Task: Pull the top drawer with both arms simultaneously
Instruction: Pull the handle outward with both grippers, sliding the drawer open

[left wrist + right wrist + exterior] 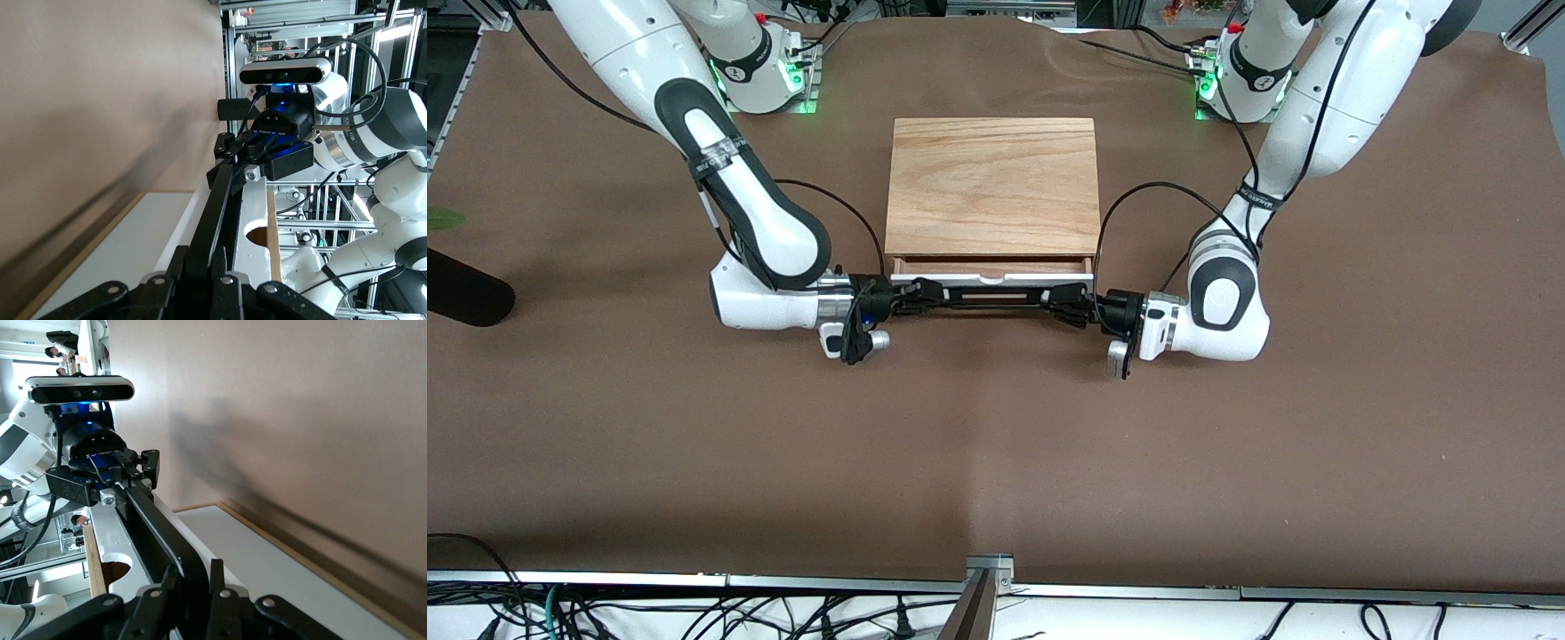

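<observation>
My left gripper needs to let go of the black bar handle over the brown table cover just out from the drawer's white panel [987, 388].
The top drawer [992, 266] of the light-wood box [993, 182] stands a little way out, showing a strip of its tray and its white front panel [960, 279]. Both arms reach in low from either side. The black bar handle [992, 298] runs across the panel. My right gripper [914, 295] is shut on the handle's end toward the right arm's end of the table. My left gripper [1069, 304] is shut on the other end. In the left wrist view the left gripper [202, 248] clamps the handle [217, 207]. In the right wrist view the right gripper [194, 565] clamps the handle [157, 523].
The brown table cover [996, 444] stretches wide in front of the drawer. A black object [463, 289] and a green leaf [440, 218] lie at the right arm's end. A metal post [983, 587] stands at the table edge nearest the camera.
</observation>
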